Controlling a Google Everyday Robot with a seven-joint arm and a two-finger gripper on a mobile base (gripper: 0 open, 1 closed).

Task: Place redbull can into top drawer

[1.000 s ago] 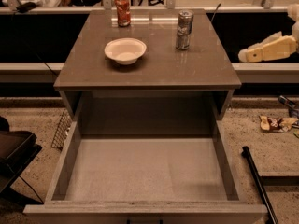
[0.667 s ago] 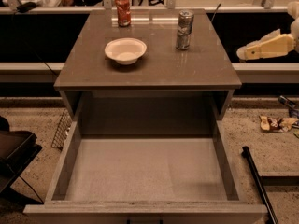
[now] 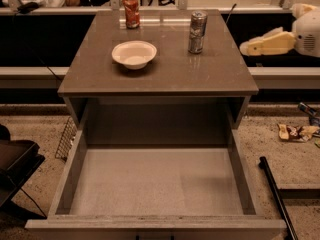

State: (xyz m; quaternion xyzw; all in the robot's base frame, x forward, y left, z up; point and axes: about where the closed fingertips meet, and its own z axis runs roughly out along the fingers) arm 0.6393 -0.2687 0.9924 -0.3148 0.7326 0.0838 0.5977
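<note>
The redbull can must be lifted into the top drawer, so my gripper will close around the redbull can's upper half [image 3: 198, 25], just under the can's top rim.
The redbull can [image 3: 197, 32], slim and silver-grey, stands upright at the back right of the cabinet top [image 3: 160, 76]. The top drawer [image 3: 155, 184] is pulled wide open below the cabinet top, and nothing lies on its pale floor. My gripper [image 3: 246, 47], cream-coloured, reaches in from the right edge at about the can's height. It points left and is a short way to the right of the can, not touching it.
A white bowl [image 3: 134, 54] sits left of centre on the top. A red-orange soda can [image 3: 131, 12] stands at the back left. A black bar [image 3: 274, 194] and wrappers [image 3: 296, 131] lie on the floor at right. A wire rack [image 3: 65, 139] and a dark object [image 3: 15, 164] are at left.
My gripper has moved a little to the left, closer to the redbull can. The cans, bowl and drawer have not moved.
</note>
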